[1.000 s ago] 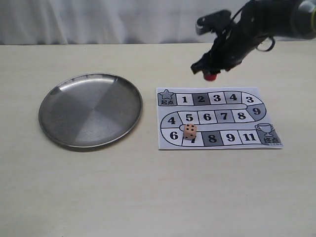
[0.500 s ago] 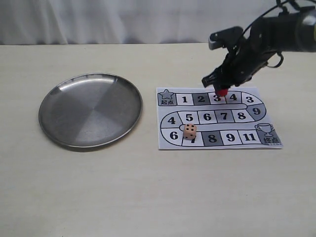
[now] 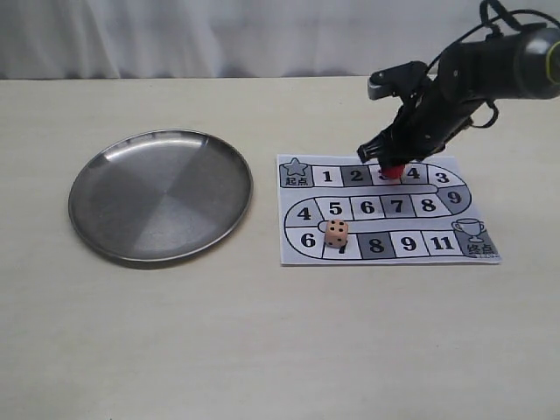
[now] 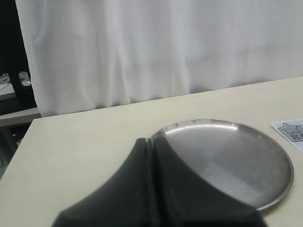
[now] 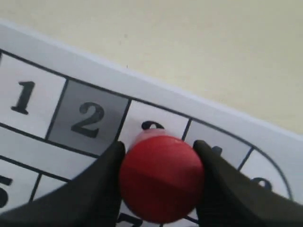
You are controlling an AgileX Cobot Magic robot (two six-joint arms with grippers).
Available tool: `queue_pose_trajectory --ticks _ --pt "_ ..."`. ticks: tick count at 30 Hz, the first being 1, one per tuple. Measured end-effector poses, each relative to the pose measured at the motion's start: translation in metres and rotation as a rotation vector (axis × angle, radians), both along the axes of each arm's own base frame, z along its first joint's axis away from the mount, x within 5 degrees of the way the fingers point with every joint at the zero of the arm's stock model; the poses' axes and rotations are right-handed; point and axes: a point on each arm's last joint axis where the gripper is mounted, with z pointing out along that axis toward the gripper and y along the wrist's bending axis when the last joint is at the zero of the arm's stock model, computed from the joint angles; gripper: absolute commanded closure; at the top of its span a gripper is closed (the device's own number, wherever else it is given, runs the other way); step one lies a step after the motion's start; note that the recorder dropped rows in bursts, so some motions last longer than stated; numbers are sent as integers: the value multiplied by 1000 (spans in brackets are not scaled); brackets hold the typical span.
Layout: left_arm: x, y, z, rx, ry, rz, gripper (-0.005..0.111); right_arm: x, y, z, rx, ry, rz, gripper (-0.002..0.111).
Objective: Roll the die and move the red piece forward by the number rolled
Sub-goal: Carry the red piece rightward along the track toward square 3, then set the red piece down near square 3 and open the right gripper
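I need to use my right gripper to release the red piece on the top-row square just before the curved corner square (image 3: 415, 178) (image 5: 214, 153).
The tan die (image 3: 336, 233) rests on the paper game board (image 3: 385, 208), on the lower row between squares 6 and 8, with several pips up. My right gripper (image 3: 391, 164) is shut on the red piece (image 3: 393, 170) (image 5: 161, 176), holding it at the board's square 3 in the top row; both black fingers (image 5: 102, 182) press its sides. Whether the piece touches the paper I cannot tell. My left gripper (image 4: 151, 146) is shut and holds nothing; it hovers well short of the steel plate (image 4: 227, 158).
A round steel plate (image 3: 161, 194) lies left of the board and holds nothing. The board's squares run 1 to 11 from a star square (image 3: 296, 172) to a trophy square (image 3: 473, 236). White curtain hangs behind the table.
My right gripper has carried the red piece from above the table behind the board down and to the right, onto the top row at square 3. The die and plate have not moved.
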Motion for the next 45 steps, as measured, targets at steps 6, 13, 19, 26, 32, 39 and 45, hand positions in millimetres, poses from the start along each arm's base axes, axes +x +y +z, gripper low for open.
queue_pose_trajectory --ticks 6,13,19,26,32,39,45 --pt "0 0 0 0 0 0 107 -4 -8 108 52 -286 -29 104" --pt "0 0 0 0 0 0 107 -1 -37 72 40 -196 -113 104" --pt "0 0 0 0 0 0 107 2 -38 -29 12 15 -118 104" --pt "0 0 0 0 0 0 107 3 -37 -30 21 8 -123 103" --pt "0 0 0 0 0 0 107 3 -37 -30 21 7 -123 63" --pt "0 0 0 0 0 0 107 11 -37 3 49 -28 -168 30" --pt "0 0 0 0 0 0 107 4 -37 82 87 -191 -185 25"
